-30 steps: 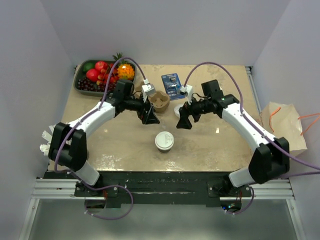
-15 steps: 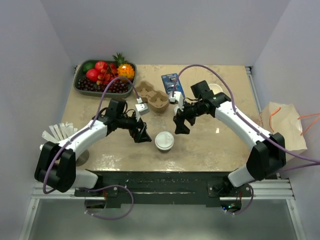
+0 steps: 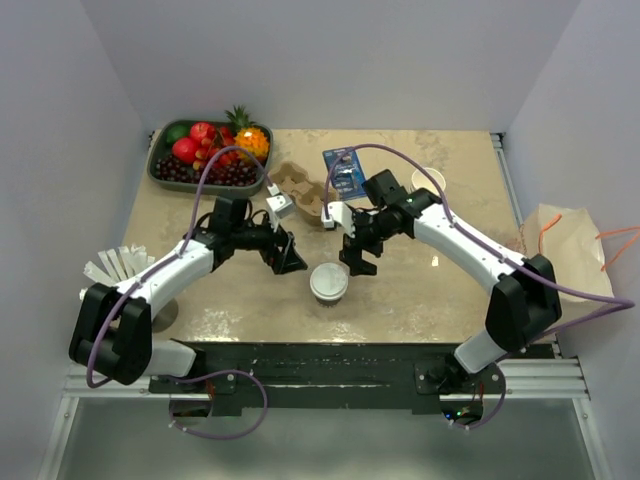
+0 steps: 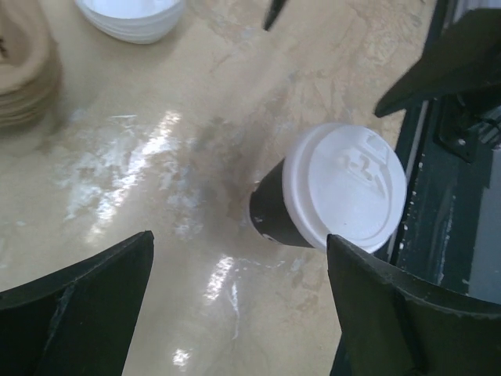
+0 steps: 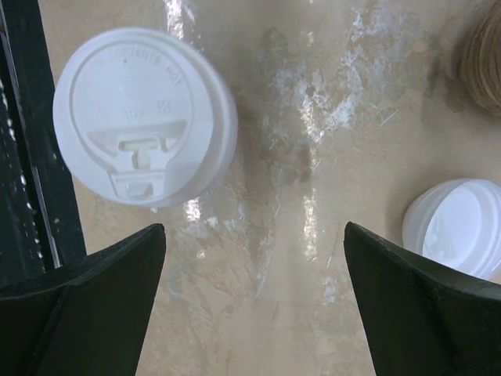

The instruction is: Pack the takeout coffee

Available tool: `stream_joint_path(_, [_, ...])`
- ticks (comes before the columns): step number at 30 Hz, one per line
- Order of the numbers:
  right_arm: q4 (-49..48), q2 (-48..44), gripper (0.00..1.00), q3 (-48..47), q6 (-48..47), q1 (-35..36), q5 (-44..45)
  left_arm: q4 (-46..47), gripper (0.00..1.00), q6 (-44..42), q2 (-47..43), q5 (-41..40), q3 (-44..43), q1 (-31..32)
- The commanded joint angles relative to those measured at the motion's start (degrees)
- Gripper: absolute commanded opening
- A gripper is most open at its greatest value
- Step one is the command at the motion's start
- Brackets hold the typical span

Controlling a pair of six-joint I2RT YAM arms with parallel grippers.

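Note:
My left gripper needs to go to the brown pulp carrier next and close on the carrier's raised middle [image 3: 301,192] between its cup holders.
The takeout coffee [image 3: 328,282], a dark cup under a white lid, stands upright near the table's front middle. My left gripper [image 3: 288,259] hovers just to its left, open and empty. My right gripper [image 3: 358,262] hangs just behind and right of it, also open and empty. In the left wrist view the coffee [image 4: 344,196] sits ahead and right of the left gripper [image 4: 239,236], with bare table between the fingers. In the right wrist view the coffee's lid [image 5: 145,117] lies ahead and left of the right gripper [image 5: 254,227]. Neither gripper touches the cup.
A brown pulp carrier [image 3: 300,190] lies behind the grippers, with a blue packet [image 3: 343,172] beside it. A fruit tray [image 3: 205,155] fills the back left corner. A stack of white lids [image 5: 458,227] rests near the carrier. A paper bag [image 3: 570,255] stands off the table's right edge.
My left gripper pulled back from the carrier toward the cup's left side. My right gripper swung left and nearer, toward the cup. Both stayed open; the cup did not move.

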State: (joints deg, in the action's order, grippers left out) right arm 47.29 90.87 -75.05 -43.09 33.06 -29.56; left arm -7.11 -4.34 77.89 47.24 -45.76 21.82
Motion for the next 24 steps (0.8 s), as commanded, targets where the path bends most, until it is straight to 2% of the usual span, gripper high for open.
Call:
stream_joint_path(1, [-3.9, -5.0, 0.99, 5.7, -10.4, 1.9, 3.5, -4.0, 0.95, -1.8, -1.2, -6.3, -4.9, -2.8])
stream_joint_path(4, [-2.9, -5.4, 0.99, 8.8, -12.7, 4.0, 2.8, -3.8, 0.95, 2.8, -1.9, -8.7, -5.9, -5.9])
stream_joint_path(7, [-3.6, -5.5, 0.99, 11.5, -12.1, 6.5, 2.3, 0.5, 0.95, 8.5, -3.5, -11.9, -6.1, -8.4])
stream_joint_path(10, [-9.7, -5.0, 0.99, 13.6, -5.3, 8.0, 4.1, 3.9, 0.95, 11.9, -5.0, -15.5, -6.6, -10.2])
stream_joint_path(14, [-15.6, -2.1, 0.99, 13.3, 9.1, 8.1, 2.9, 4.9, 0.96, 13.6, -6.4, -18.6, -8.9, -11.5])
stream_joint_path(24, [-29.3, 5.4, 0.98, 13.5, 19.1, 9.2, 2.5, 3.6, 0.96, 14.2, -9.9, -19.5, -14.3, -12.9])
